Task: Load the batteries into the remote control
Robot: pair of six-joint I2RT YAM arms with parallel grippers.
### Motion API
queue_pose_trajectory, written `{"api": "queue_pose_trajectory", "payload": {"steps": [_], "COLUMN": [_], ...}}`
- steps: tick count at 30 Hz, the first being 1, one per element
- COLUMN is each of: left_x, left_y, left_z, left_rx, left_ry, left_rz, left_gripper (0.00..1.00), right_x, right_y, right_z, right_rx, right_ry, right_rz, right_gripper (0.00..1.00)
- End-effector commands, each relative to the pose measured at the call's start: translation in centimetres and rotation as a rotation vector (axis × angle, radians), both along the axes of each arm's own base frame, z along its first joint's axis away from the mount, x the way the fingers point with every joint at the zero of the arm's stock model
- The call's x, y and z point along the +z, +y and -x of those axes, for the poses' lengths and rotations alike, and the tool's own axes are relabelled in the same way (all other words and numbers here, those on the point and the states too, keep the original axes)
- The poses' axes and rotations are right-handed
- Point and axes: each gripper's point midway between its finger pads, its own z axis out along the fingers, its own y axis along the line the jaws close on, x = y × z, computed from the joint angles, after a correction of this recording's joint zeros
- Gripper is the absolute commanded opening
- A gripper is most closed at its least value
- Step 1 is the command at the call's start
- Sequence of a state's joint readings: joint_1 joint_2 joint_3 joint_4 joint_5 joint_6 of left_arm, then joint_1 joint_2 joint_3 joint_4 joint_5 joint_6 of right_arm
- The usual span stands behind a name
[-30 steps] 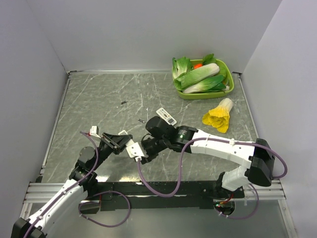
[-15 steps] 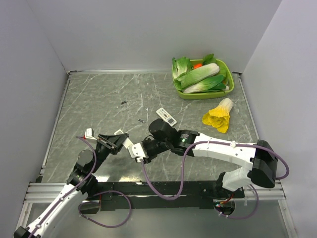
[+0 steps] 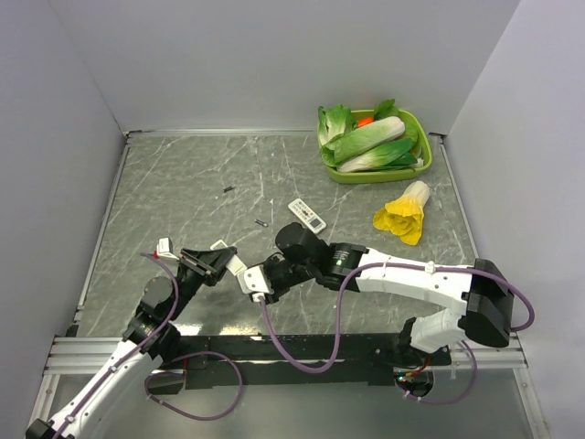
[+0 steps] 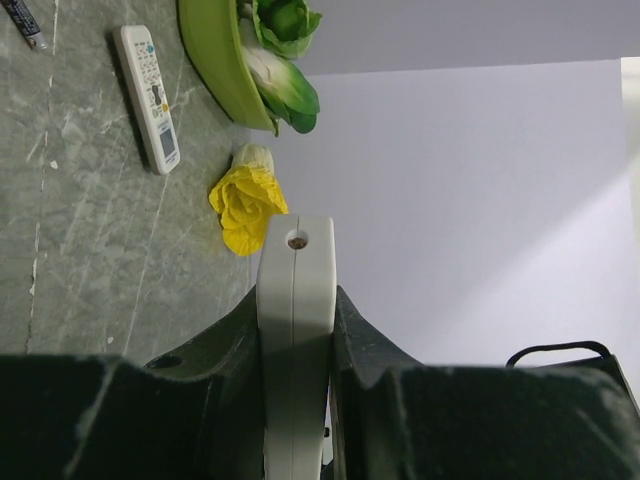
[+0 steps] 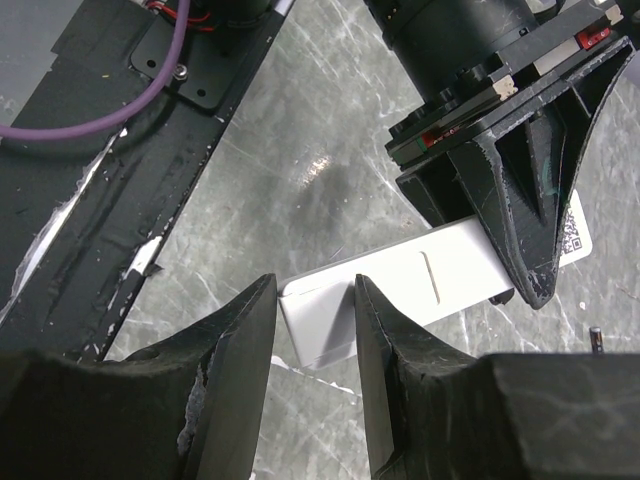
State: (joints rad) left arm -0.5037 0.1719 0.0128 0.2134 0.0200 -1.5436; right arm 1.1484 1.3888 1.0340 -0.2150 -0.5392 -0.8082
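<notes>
The remote's end edge sits at a slant between the fingers of my right gripper, so that gripper should back off, turn and pinch the remote's loose end across its sides (image 5: 390, 280).
My left gripper (image 3: 218, 260) is shut on the slim white remote control (image 3: 239, 272) and holds it above the table near the front. In the left wrist view the remote (image 4: 295, 260) stands edge-on, clamped between the jaws of the left gripper (image 4: 296, 300). My right gripper (image 3: 259, 282) is shut on the remote's other end. In the right wrist view its fingers (image 5: 240, 350) are shut on that end of the remote (image 5: 440, 270). It clamps the remote's end. No green batteries show.
A wider white remote with coloured buttons (image 3: 307, 215) lies mid-table. A green bowl (image 3: 366, 176) of leafy vegetables sits at the back right, with a yellow-leafed vegetable (image 3: 402, 215) in front of it. Two small dark specks lie on the table behind the arms.
My left gripper has moved slightly left and toward the front with the remote. My right gripper has followed and stays at the remote's free end.
</notes>
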Motion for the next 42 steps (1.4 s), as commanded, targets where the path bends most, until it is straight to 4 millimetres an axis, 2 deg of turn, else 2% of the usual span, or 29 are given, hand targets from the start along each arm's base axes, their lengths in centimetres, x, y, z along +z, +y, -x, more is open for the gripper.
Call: {"api": "queue_pose_trajectory", "payload": {"steps": [1,5,13,16,21,27,32,36,37,38,40,41,42], "left_x": [11.3,11.0,9.4,8.8,8.0,6.5,5.8,5.4,5.3,5.3,5.3,5.3,5.2], "left_y": [2.0,2.2,1.5,1.3,0.6,0.0,-0.1,0.1,0.1,0.2,0.2,0.2,0.2], "left_z": [1.9,1.7,1.5,1.2,0.9,0.7,0.4,0.2,0.2,0.2,0.3,0.3,0.3], "left_rx": [0.009,0.024,-0.007,0.005,-0.002,-0.027,-0.014,0.003,0.005,0.004,0.004,0.004,0.004], "left_ry": [-0.214,-0.213,-0.182,-0.175,-0.179,-0.166,-0.163,-0.170,-0.169,-0.170,-0.179,-0.179,-0.179], "left_rz": [0.326,0.320,0.317,0.265,0.176,0.148,0.106,0.088,0.087,0.090,0.100,0.100,0.097], "left_gripper": [0.05,0.05,0.04,0.05,0.04,0.05,0.05,0.05,0.05,0.05,0.05,0.05,0.05], "right_x": [-5.6,-5.7,-4.5,-3.6,0.0,4.6,10.4,14.1,13.8,15.6,15.8,16.6,16.4], "right_y": [-3.2,-3.2,-2.6,-2.1,-0.9,0.4,0.8,0.2,-0.2,-0.5,-1.0,-1.5,-1.7], "right_z": [2.8,3.3,3.2,3.2,2.5,2.0,2.5,2.7,2.6,2.3,1.6,1.0,0.5], "right_rx": [0.022,0.027,0.031,0.032,0.023,0.029,0.043,-0.035,-0.066,-0.109,-0.192,-0.286,-0.342], "right_ry": [0.132,0.153,0.142,0.140,0.090,0.037,0.036,0.124,0.152,0.181,0.246,0.329,0.378], "right_rz": [0.195,0.190,0.151,0.113,0.001,-0.116,-0.269,-0.375,-0.374,-0.444,-0.468,-0.503,-0.508], "right_gripper": [0.44,0.43,0.43,0.47,0.55,0.57,0.66,0.74,0.76,0.77,0.84,0.86,0.95]}}
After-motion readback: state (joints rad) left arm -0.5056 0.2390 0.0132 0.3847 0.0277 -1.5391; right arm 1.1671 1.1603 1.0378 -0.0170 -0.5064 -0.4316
